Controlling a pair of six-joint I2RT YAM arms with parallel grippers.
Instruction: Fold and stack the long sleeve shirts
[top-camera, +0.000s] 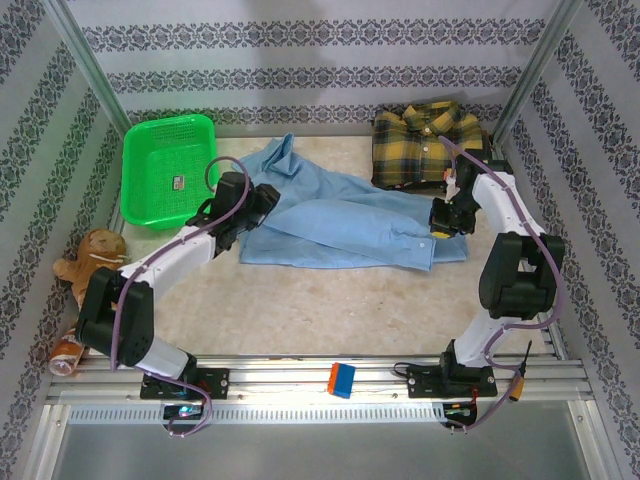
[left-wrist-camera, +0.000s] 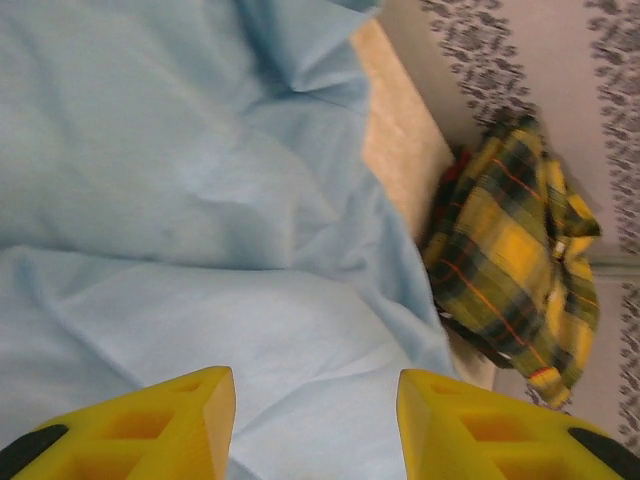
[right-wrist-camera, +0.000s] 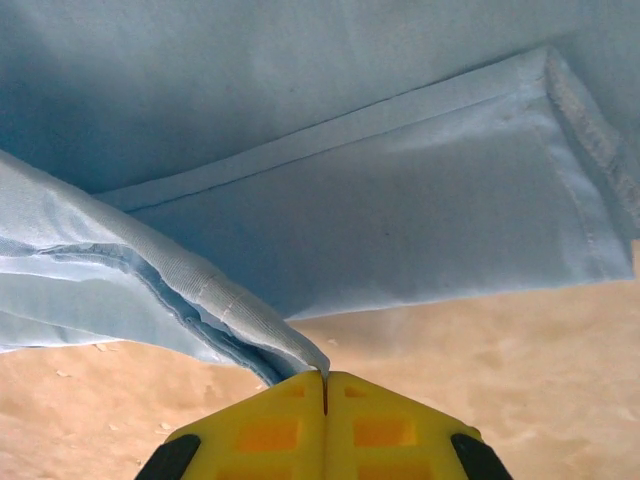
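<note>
My right gripper is in front of the plaid shirt. It will let go of the seamed edge on the blue shirt's end (top-camera: 446, 241) there.
The light blue shirt (top-camera: 340, 215) lies spread across the middle of the table, its cloth also showing in the left wrist view (left-wrist-camera: 200, 200) and the right wrist view (right-wrist-camera: 330, 120). The yellow-and-dark plaid shirt (top-camera: 425, 145) sits bunched at the back right (left-wrist-camera: 520, 250). My left gripper (top-camera: 262, 200) hovers over the blue shirt's left side, its yellow fingers (left-wrist-camera: 190, 420) apart with cloth below them and nothing pinched (left-wrist-camera: 315, 385). My right gripper (top-camera: 443, 222) is at the shirt's right edge, shut on a folded hem (right-wrist-camera: 325, 378) that lifts off the beige tabletop.
A green mesh basket (top-camera: 168, 165) stands at the back left. A brown stuffed toy (top-camera: 92, 258) and a can (top-camera: 66, 355) lie by the left wall. A blue-and-orange block (top-camera: 342, 380) rests on the front rail. Patterned walls close three sides.
</note>
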